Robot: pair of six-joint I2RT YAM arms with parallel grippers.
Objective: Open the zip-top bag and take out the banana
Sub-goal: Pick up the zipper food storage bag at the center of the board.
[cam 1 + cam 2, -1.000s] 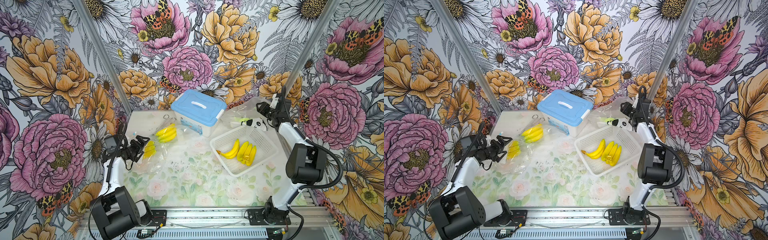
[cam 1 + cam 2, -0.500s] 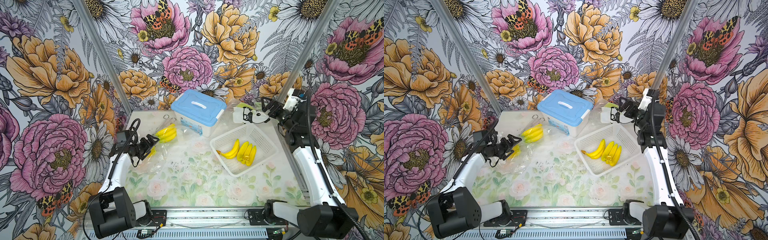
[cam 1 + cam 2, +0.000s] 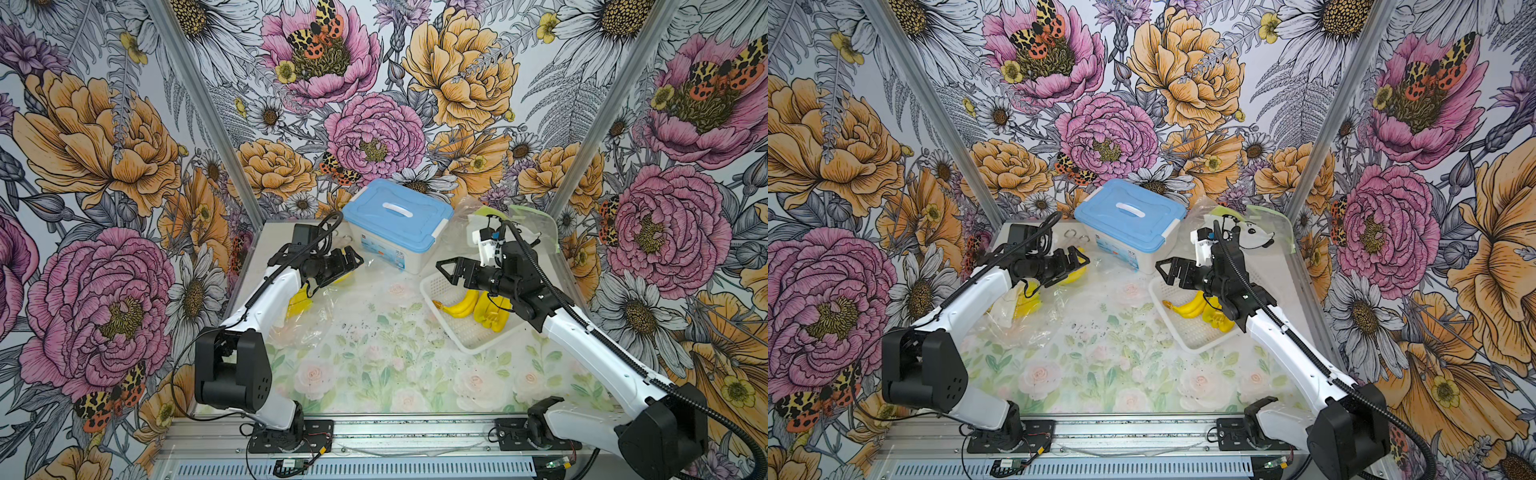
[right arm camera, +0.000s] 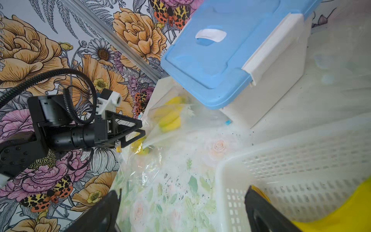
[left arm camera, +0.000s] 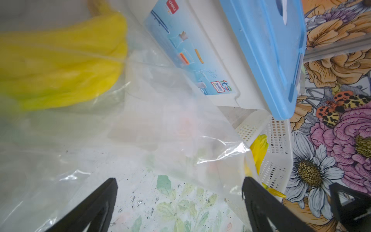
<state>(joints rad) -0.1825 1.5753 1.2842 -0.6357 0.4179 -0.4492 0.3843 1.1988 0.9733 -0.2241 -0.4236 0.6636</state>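
Observation:
The far zip-top bag's zip edge (image 3: 385, 281) (image 4: 210, 130), away from its blue slider, is the next place my right gripper will go to and close on.
Two clear zip-top bags lie at the left of the table, each with yellow bananas inside. In both top views the far bag (image 3: 365, 270) (image 3: 1096, 266) sits beside the blue-lidded box, and the near bag (image 3: 305, 320) (image 3: 1025, 316) has its banana (image 3: 299, 303) showing. My left gripper (image 3: 354, 264) (image 3: 1080, 262) hovers open and empty over the far bag. In the left wrist view its banana (image 5: 60, 60) lies beyond my left gripper (image 5: 178, 192). My right gripper (image 3: 444, 270) (image 4: 180, 202) stands open and empty above the basket's left corner.
A white box with a blue lid (image 3: 395, 220) stands at the back centre. A white perforated basket (image 3: 469, 336) holds several loose bananas (image 3: 461, 307) under my right arm. Crumpled empty bags (image 3: 532, 224) lie in the back right corner. Metal forceps with two ring handles (image 3: 1077, 237) lie behind the left gripper.
My right arm has swung from the back right corner to above the basket's left corner, and its jaws have opened. My left gripper has moved from the near bag toward the far bag.

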